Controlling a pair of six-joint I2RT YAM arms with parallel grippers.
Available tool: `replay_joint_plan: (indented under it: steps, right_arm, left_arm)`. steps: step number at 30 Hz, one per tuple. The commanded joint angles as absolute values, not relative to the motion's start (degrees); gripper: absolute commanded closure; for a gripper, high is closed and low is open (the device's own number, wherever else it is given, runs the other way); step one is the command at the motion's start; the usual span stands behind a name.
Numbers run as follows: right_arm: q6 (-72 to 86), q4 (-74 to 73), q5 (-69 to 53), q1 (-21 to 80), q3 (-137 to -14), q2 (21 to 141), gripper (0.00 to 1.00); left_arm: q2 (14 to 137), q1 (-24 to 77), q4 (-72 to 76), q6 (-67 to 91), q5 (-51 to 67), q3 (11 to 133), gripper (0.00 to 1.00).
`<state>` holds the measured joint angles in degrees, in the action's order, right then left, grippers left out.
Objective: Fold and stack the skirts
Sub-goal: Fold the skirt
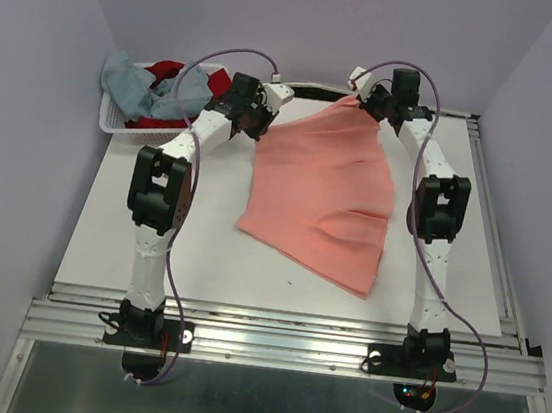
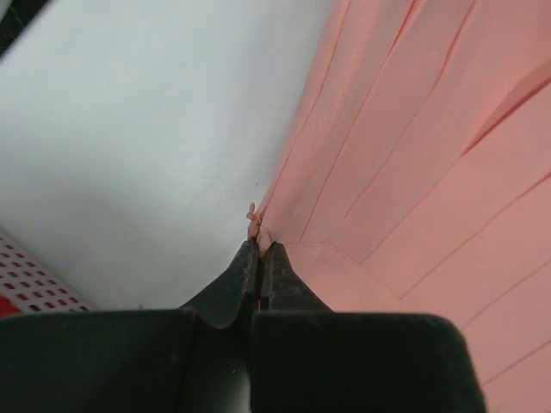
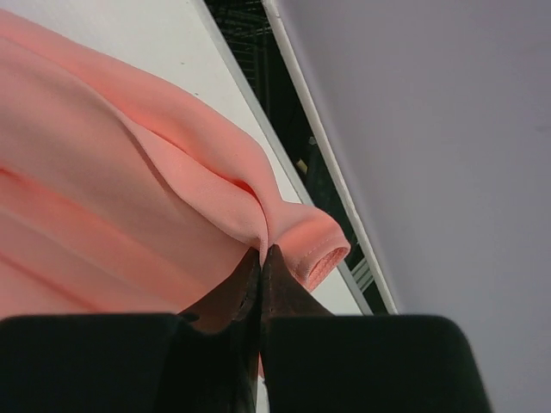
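My left gripper needs to let go of the salmon-pink skirt's far waist corner by its front waist corner on the basket side (image 1: 247, 247).
The salmon-pink pleated skirt (image 1: 327, 198) lies spread on the white table, its waist end on the left. My left gripper (image 1: 259, 122) is shut on the skirt's back-left corner (image 2: 256, 225). My right gripper (image 1: 374, 106) is shut on the skirt's back-right hem corner (image 3: 297, 237). Both corners are lifted a little off the table. The dusty blue-grey skirt (image 1: 135, 85) and the dark red skirt (image 1: 170, 81) lie bundled in the white mesh basket (image 1: 115, 126) at the back left.
The basket stands at the table's back-left corner, just left of my left arm; its mesh shows in the left wrist view (image 2: 34, 284). A metal rail (image 1: 487, 207) runs along the table's right edge. Lavender walls close in on three sides.
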<state>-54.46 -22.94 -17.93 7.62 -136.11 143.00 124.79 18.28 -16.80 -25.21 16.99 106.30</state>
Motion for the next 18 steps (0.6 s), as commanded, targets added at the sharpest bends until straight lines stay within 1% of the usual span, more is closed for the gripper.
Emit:
replay_joint_plan:
  steps: [1,3,4,5,13,18]
  right_arm:
    - [-56.6,-20.3,-16.2,6.9,-134.1,132.2,0.99]
    - [-57.9,-23.2,-16.9,7.4,-129.7,129.0,0.99]
    - [-58.3,-24.7,-17.0,7.9,-127.8,125.5,0.99]
    - [-59.6,-27.5,-17.2,7.9,-124.0,123.6,0.99]
    - [-61.1,-36.6,-16.2,13.4,-104.1,105.8,0.99]
    - [-59.2,-39.6,-13.5,18.5,-87.3,97.6,0.99]
  left_arm:
    - [115.7,17.7,-12.2,-26.4,13.2,104.2,1.0]
    - [114.4,17.7,-12.0,-27.8,13.4,102.6,1.0]
    - [112.5,17.7,-11.3,-29.4,13.9,101.4,1.0]
    - [111.4,17.6,-10.7,-30.3,14.1,98.2,1.0]
    - [98.5,17.9,-5.2,-40.2,17.2,79.0,1.0]
    - [91.1,17.9,-3.8,-45.9,20.0,66.3,1.0]
